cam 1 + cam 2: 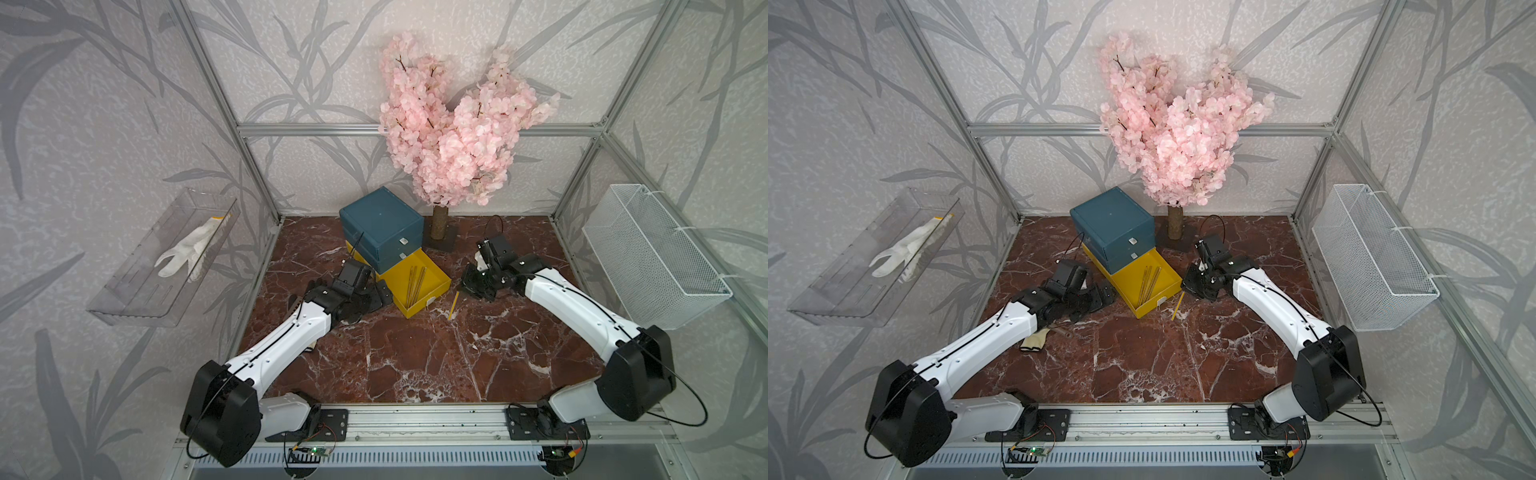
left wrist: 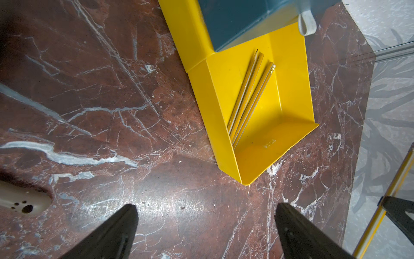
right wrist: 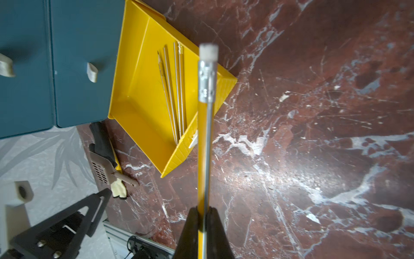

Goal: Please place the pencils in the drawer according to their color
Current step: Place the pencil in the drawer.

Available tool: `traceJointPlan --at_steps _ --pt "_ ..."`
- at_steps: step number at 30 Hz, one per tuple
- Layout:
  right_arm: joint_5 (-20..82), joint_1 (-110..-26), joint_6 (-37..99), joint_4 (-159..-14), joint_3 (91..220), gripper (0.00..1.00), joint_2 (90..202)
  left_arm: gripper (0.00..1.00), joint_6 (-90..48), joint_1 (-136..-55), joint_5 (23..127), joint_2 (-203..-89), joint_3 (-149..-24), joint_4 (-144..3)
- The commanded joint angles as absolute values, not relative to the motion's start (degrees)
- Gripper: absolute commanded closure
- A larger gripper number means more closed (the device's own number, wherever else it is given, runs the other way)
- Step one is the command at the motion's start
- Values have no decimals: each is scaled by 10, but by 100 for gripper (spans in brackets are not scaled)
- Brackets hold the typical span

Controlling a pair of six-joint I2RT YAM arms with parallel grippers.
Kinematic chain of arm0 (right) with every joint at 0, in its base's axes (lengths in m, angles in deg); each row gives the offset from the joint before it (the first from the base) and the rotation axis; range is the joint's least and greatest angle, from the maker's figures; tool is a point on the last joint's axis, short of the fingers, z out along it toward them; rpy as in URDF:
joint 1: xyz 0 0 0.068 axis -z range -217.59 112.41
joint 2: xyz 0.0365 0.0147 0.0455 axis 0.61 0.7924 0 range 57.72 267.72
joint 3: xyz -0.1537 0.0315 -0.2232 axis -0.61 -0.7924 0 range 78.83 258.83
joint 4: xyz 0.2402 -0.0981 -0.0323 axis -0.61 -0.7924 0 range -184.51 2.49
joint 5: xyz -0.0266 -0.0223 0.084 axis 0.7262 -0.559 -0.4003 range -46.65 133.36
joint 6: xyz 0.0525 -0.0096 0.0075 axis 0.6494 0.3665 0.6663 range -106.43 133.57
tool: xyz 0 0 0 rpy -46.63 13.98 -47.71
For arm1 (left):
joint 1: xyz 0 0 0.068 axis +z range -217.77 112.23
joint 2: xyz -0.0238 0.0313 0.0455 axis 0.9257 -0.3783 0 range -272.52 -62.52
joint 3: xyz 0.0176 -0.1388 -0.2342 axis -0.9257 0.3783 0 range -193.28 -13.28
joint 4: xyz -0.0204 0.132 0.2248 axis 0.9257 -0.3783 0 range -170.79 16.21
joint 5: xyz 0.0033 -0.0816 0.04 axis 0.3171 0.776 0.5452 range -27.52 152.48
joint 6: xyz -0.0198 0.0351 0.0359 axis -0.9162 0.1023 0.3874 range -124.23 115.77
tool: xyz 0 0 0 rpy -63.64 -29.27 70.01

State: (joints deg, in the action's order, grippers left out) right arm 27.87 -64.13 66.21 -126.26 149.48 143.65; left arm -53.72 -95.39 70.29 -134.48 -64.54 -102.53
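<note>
The yellow pencil in my right gripper should be let go between the pencils lying in the yellow bottom drawer point(image 1: 413, 288) point(image 3: 174, 91).
The teal chest point(image 1: 380, 226) stands at the back of the marble table, its yellow bottom drawer point(image 1: 419, 308) pulled out. Several yellow pencils point(image 1: 415, 282) lie inside this drawer point(image 2: 215, 112); they also show in both wrist views point(image 2: 248, 94) point(image 3: 177, 89). The two teal drawers above are closed. My right gripper point(image 3: 203, 212) is shut on one yellow pencil point(image 3: 205, 145), which hangs just right of the drawer's front corner in both top views point(image 1: 454, 305) point(image 1: 1177, 306), eraser end away from the jaws. My left gripper point(image 2: 205, 215) is open and empty over the table, left of the drawer.
A beige slotted scoop point(image 3: 99, 167) and a dark grey glove with a pale cuff point(image 1: 1034, 343) lie by the left arm. The pink blossom tree point(image 1: 440, 124) stands right of the chest. A white wire basket point(image 1: 652, 257) hangs on the right wall, a clear shelf point(image 1: 166, 257) on the left.
</note>
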Motion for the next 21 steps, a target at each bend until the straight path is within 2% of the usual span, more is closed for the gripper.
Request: traceJointPlan --at_steps 1,21 --pt "257 -643 696 -1221 1522 100 1469 0 -528 -951 699 -1332 -659 -1032" --pt "323 -690 696 -1152 1690 100 1685 0 -520 -950 699 -1339 -671 -1045"
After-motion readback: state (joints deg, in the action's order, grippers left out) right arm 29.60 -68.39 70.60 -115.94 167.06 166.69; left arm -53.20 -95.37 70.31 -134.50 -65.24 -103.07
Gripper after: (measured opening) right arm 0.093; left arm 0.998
